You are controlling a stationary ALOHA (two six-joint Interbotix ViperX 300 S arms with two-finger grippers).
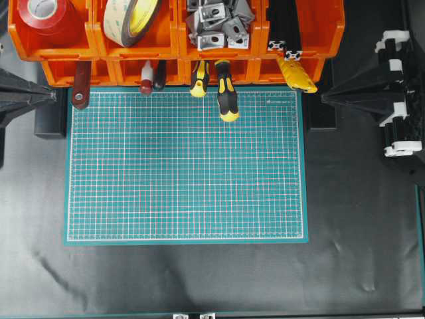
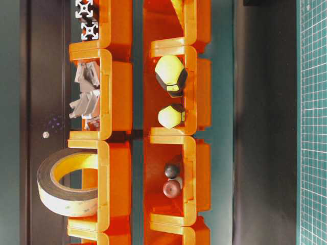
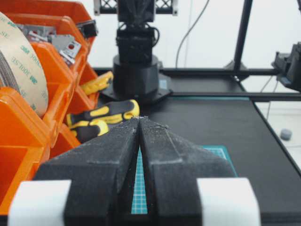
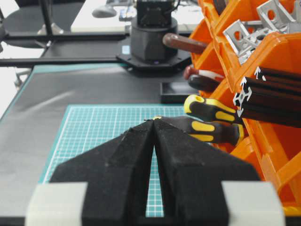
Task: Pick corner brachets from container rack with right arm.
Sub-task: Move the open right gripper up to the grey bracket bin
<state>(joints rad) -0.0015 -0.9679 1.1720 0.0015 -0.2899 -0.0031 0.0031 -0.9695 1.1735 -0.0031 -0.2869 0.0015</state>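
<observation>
I will close my right gripper on the corner bracket on top of the heap's middle (image 1: 213, 12), nearer the double-sided tape roll than the black bars.
The corner brackets (image 1: 216, 25) are a heap of small grey metal angle pieces in an upper bin of the orange container rack (image 1: 178, 46) along the far edge. They also show in the table-level view (image 2: 87, 94), the left wrist view (image 3: 61, 42) and the right wrist view (image 4: 254, 28). My right gripper (image 1: 325, 98) is shut and empty, raised at the right of the mat, close to the rack's right end; its closed tips (image 4: 154, 120) point across the mat. My left gripper (image 1: 54, 97) is shut and empty at the left; its tips (image 3: 140, 118) meet.
A green cutting mat (image 1: 186, 166) lies in the middle. The other bins hold a red tape roll (image 1: 41, 16), a double-sided tape roll (image 1: 129, 20), black slotted bars (image 1: 285, 36), yellow-black screwdrivers (image 1: 226, 96), a yellow knife (image 1: 297, 76) and a red-handled tool (image 1: 81, 86).
</observation>
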